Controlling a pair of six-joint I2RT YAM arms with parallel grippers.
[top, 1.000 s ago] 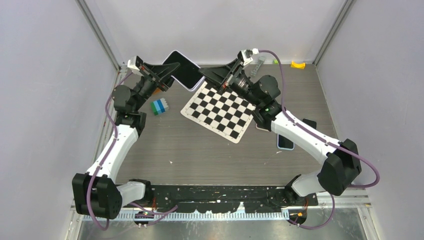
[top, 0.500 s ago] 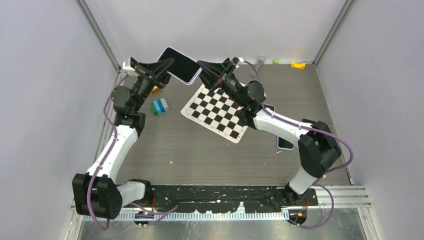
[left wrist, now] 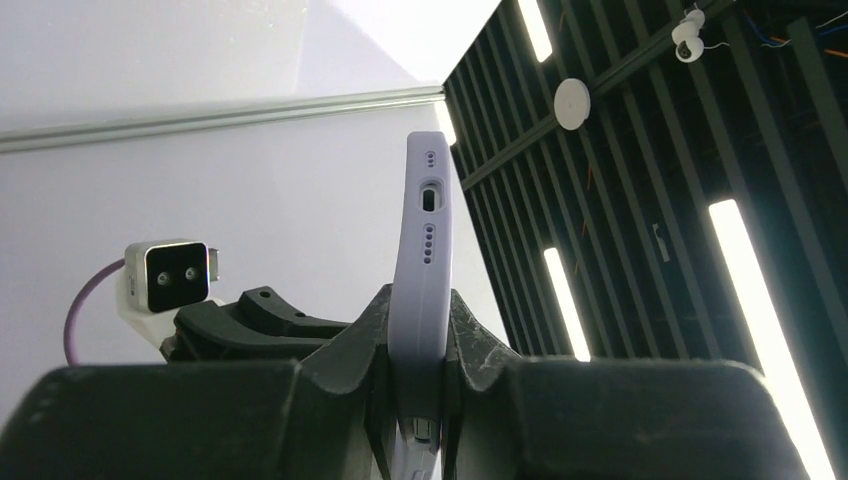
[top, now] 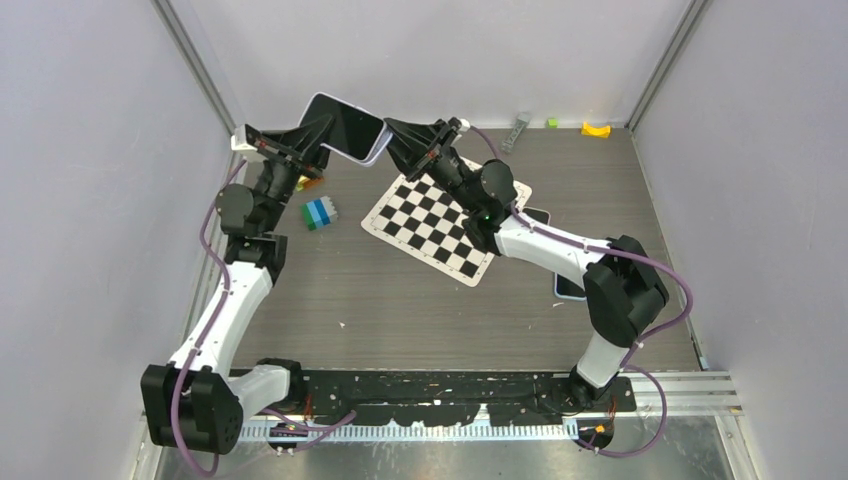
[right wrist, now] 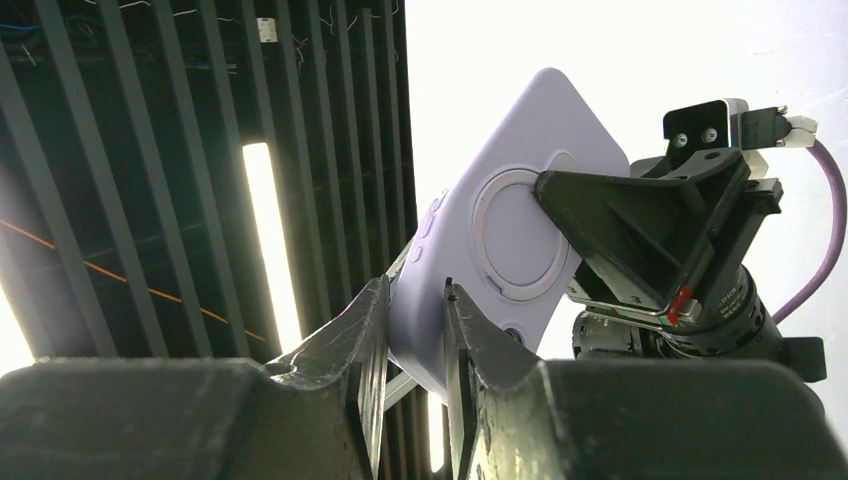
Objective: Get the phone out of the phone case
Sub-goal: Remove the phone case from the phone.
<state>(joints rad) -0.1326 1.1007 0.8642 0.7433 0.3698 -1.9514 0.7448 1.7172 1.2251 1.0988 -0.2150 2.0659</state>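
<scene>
My right gripper holds just the phone case's corner; it should open and grab the phone's own edge (top: 374, 138) beside that corner before pulling the phone out.
The phone (top: 343, 124), dark screen up, sits in a lilac phone case (top: 372, 152) and is held in the air above the table's far left. My left gripper (top: 322, 130) is shut on the case's left side; in the left wrist view the case edge (left wrist: 425, 240) with its port holes stands upright between the fingers (left wrist: 372, 330). My right gripper (top: 393, 133) is shut on the case's right corner. The right wrist view shows the case back (right wrist: 505, 215) with its ring, pinched in my right gripper (right wrist: 413, 292), and the left gripper (right wrist: 640, 235) beyond.
A checkered mat (top: 440, 222) lies mid-table under the right arm. A blue-green block (top: 319, 213) and an orange piece (top: 311, 181) sit near the left arm. Another phone (top: 568, 286) lies at right. A grey bar (top: 514, 131), green cube (top: 551, 122) and yellow piece (top: 596, 128) line the back edge.
Both grippers have carried the cased phone slightly back and to the left. The right arm has stretched further left across the mat; its elbow has swung inward. Both grips stay shut.
</scene>
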